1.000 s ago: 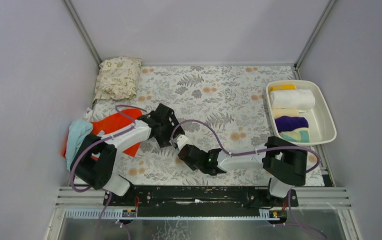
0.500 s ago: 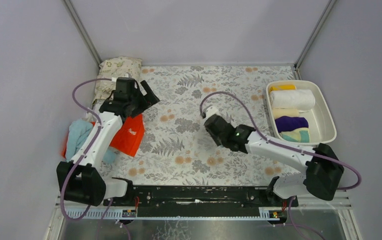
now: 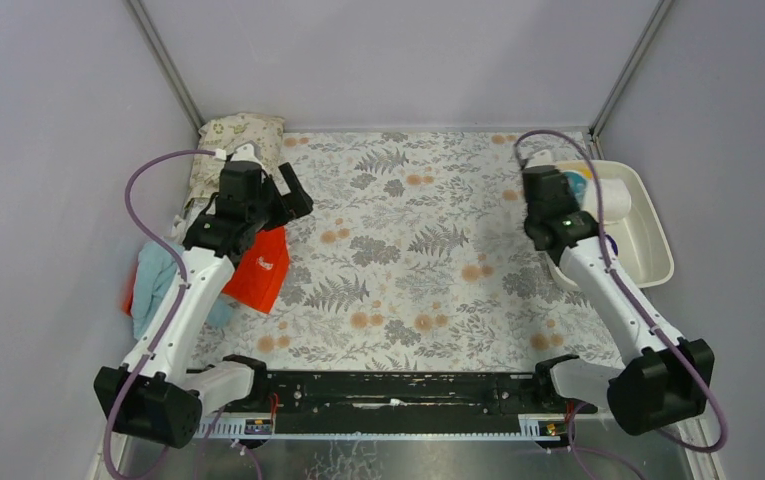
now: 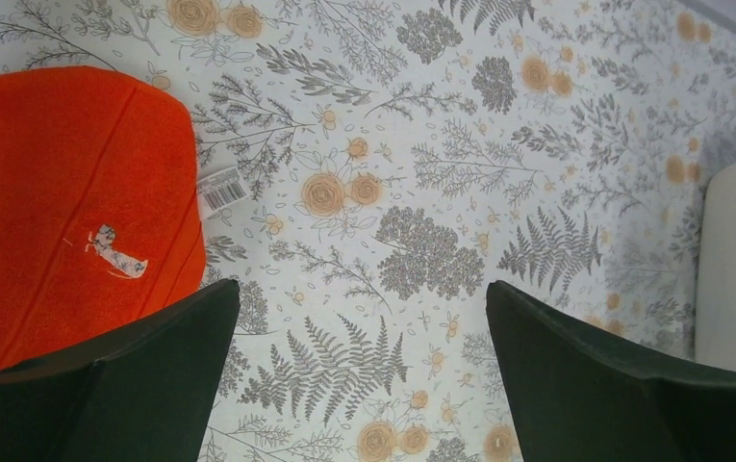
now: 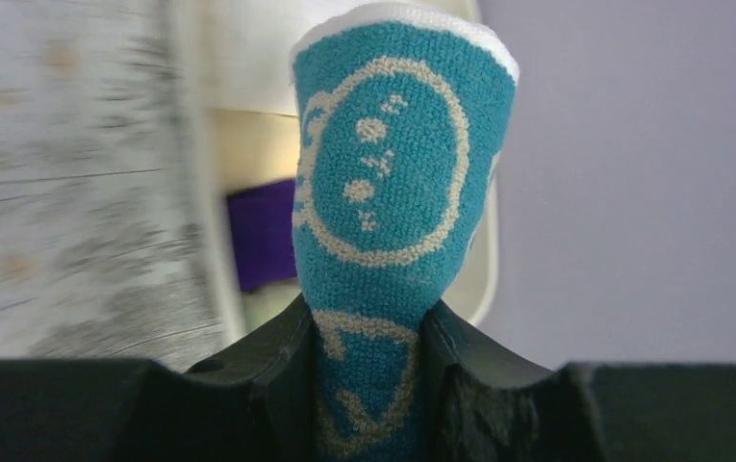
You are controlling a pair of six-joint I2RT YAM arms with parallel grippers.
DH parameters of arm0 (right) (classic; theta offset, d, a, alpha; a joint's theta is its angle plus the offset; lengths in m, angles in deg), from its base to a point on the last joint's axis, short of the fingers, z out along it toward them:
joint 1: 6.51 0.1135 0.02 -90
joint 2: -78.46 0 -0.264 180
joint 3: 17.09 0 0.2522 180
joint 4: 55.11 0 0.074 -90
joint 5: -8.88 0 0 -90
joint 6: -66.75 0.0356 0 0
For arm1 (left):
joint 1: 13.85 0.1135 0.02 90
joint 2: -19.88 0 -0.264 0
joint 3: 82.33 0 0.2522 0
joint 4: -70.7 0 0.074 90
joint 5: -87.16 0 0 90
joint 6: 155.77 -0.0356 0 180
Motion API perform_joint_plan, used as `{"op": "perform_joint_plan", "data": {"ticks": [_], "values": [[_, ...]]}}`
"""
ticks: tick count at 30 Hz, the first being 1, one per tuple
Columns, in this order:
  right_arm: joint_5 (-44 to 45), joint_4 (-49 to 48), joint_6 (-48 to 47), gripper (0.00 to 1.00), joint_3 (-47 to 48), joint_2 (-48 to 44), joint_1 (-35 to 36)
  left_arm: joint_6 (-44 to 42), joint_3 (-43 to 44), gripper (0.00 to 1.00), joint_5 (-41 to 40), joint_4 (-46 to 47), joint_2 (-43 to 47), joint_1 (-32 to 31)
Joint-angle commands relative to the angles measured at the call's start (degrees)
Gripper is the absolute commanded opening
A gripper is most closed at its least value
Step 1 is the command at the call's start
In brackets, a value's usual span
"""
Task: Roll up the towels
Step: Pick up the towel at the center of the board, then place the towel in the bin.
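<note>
I have the rolled teal towel, now held over the white tray, to place with my right gripper. Next, I put it down in the white tray (image 3: pixel 611 250) against the end of the purple towel.
My right gripper (image 3: pixel 580 189) is shut on a rolled teal towel with cream printed pictures (image 5: pixel 393 173) and holds it over the white tray (image 3: pixel 660 262). The tray holds a white rolled towel (image 3: pixel 615 197); a purple one (image 5: pixel 263 236) shows in the right wrist view. My left gripper (image 3: pixel 294 194) is open and empty above the mat, right of the flat orange-red towel (image 3: pixel 258 272), which also shows in the left wrist view (image 4: pixel 65 202). A light blue towel (image 3: pixel 154 280) lies crumpled at the left wall.
A grey-and-orange floral mat (image 3: pixel 408 260) covers the table. A beige leaf-printed cushion (image 3: pixel 220 135) lies at the back left corner behind my left gripper. The tray's rim (image 4: pixel 729 260) shows at the right of the left wrist view. Grey walls close three sides.
My right arm has swung from the mat's middle out to the tray, carrying the teal towel. My left arm rose from the mat's middle to the back left, then barely shifted.
</note>
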Motion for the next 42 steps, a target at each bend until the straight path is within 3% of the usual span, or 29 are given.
{"op": "perform_joint_plan", "data": {"ticks": [1,4,9,14,24,37,42], "values": [[-5.22,-11.66,-12.85,0.00,-1.23,-2.68,-14.43,-2.48,0.02,1.00,-6.76,-1.85,1.11,-4.54],[-10.48,-16.71,-19.13,0.00,-2.53,-1.43,-22.07,-2.56,-0.36,1.00,-8.14,-1.49,2.05,-6.35],[-19.40,-16.50,-23.86,0.00,0.02,4.86,-33.06,-2.41,-1.39,1.00,-7.59,-0.51,2.99,-7.13],[-19.20,-19.38,-32.72,0.00,-0.29,9.63,-38.23,-2.11,-1.67,1.00,-7.24,-0.33,2.35,-7.20],[-22.64,-28.02,-39.49,0.00,-3.97,17.18,-42.54,-1.80,-1.30,1.00,-4.22,-0.58,-1.83,-6.58],[-30.41,-28.89,-37.05,0.00,-10.00,20.56,-48.64,-1.36,-1.39,1.00,-0.86,-0.50,-4.79,-3.91],[-36.41,-26.68,-36.45,0.05,-11.57,20.95,-48.96,-1.27,-1.39,1.00,0.09,-0.32,-5.26,-3.60]]}}
